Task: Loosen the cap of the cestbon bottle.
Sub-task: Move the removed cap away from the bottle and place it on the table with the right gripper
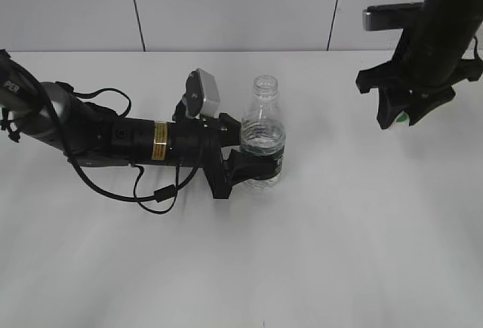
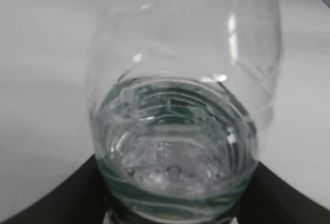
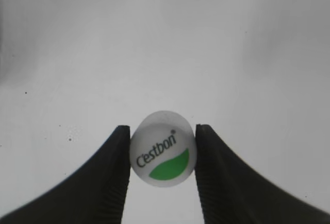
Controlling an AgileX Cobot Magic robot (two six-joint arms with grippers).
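Note:
My right gripper is to release the white cap on the bare white table (image 1: 355, 165) beside the cestbon bottle, leaving a short gap between the cap and the bottle.
The cestbon bottle (image 1: 263, 128) stands upright on the white table, clear with a dark green label band, its threaded neck open at the top with no cap on it. My left gripper (image 1: 255, 164) is shut on its lower body from the left; the left wrist view is filled by the bottle (image 2: 180, 105) between two dark fingers (image 2: 62, 198). The white cap (image 3: 163, 148), with a green leaf mark and "Cestbon" lettering, sits squeezed between the fingers of my right gripper (image 3: 163, 154). In the exterior view this gripper (image 1: 398, 119) hangs above the table at the far right, the cap (image 1: 400, 121) showing as a white-green speck.
The left arm (image 1: 113, 136) lies low across the table from the left, with a looping black cable (image 1: 151, 188) beside it. The right arm (image 1: 445, 19) comes down from the top right. A white wall with dark seams backs the table.

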